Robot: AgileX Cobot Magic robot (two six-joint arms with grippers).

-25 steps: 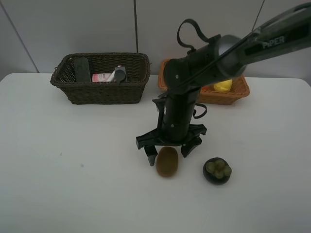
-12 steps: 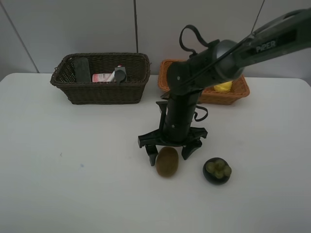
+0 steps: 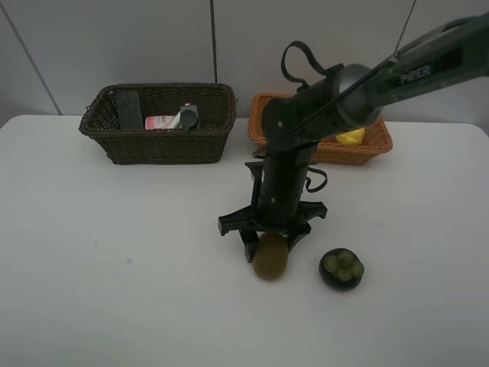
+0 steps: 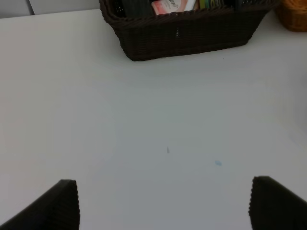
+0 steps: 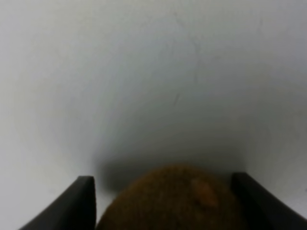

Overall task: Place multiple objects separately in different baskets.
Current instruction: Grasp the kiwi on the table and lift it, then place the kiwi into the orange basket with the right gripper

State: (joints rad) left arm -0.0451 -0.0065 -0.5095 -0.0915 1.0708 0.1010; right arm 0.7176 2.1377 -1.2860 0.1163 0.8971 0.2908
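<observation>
I should let go of the brown kiwi, which still lies on the white table, with my right gripper in the light orange basket (image 3: 333,119), next to the lemon toward the back rim.
The brown kiwi (image 3: 270,262) lies on the white table with my right gripper (image 3: 267,249) reaching straight down and shut on it. In the right wrist view the kiwi (image 5: 177,203) fills the gap between both black fingers (image 5: 80,203). The dark green-topped mangosteen (image 3: 341,269) sits on the table just right of it. The dark brown basket (image 3: 157,141) holds the dark green bottle (image 3: 128,108) and the pink bottle (image 3: 160,121). The light orange basket (image 3: 374,145) holds the lemon (image 3: 351,136). My left gripper (image 4: 168,206) hangs open over bare table, facing the dark basket (image 4: 187,36).
Both baskets stand side by side at the table's back edge against a grey wall. My right arm (image 3: 321,99) stretches in front of the light basket and hides the middle of it. The light basket's corner (image 4: 295,12) shows in the left wrist view.
My right gripper's fingers have come together from wide open onto the kiwi, and the kiwi has shifted slightly right.
</observation>
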